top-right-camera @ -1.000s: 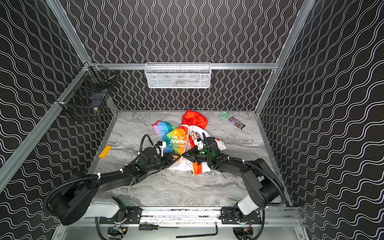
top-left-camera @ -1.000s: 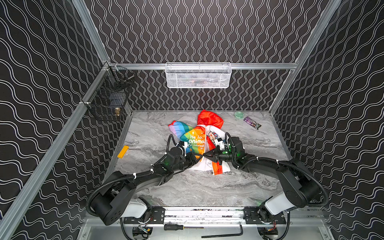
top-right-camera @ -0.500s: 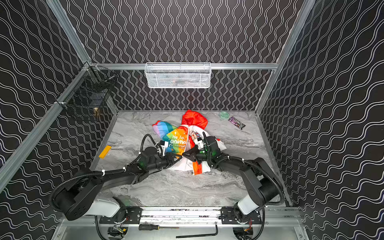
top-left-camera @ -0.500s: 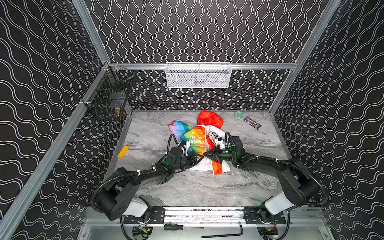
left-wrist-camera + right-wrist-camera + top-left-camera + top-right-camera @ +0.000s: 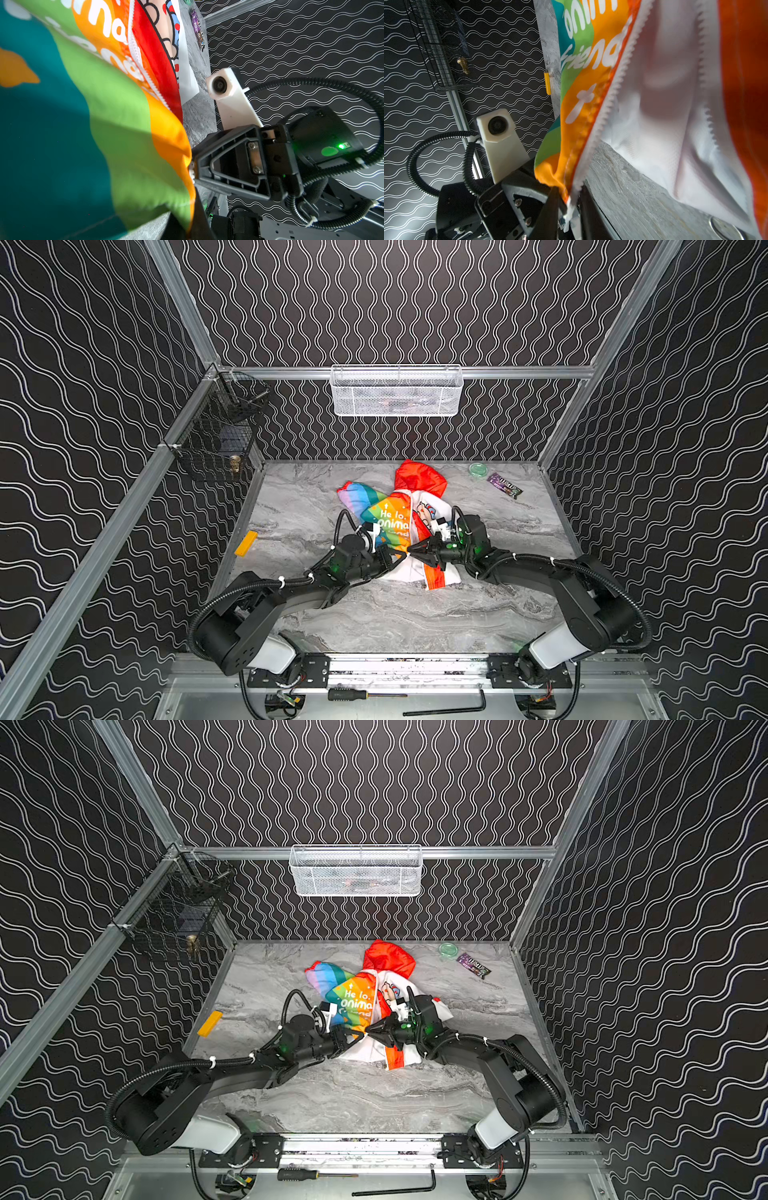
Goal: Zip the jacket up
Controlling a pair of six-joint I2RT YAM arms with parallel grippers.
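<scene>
The jacket's hem is in my left gripper short of the bottom end of the zipper tape, so that gripper should take the jacket's corner nearer the zipper tape (image 5: 566, 192) while my right gripper steadies it.
The jacket (image 5: 390, 518) (image 5: 353, 998) lies crumpled mid-table, rainbow front with white lettering up, red hood toward the back wall. Its white zipper teeth (image 5: 612, 89) run along the orange edge, with white lining beside them. My left gripper (image 5: 401, 558) (image 5: 359, 1038) (image 5: 188, 224) is shut on the orange and green hem corner at the jacket's near edge. My right gripper (image 5: 411, 549) (image 5: 370, 1029) (image 5: 566, 207) faces it tip to tip. Its jaws stand slightly apart, and the bottom end of the zipper tape hangs between them.
A white mesh basket (image 5: 397, 391) hangs on the back wall and a black wire basket (image 5: 220, 435) on the left wall. A yellow block (image 5: 246, 543) lies at the left edge. A green lid (image 5: 478, 469) and a purple wrapper (image 5: 504, 485) lie back right.
The left gripper has closed on the hem corner after edging toward the right gripper. The right gripper's jaws have parted a little around the zipper end.
</scene>
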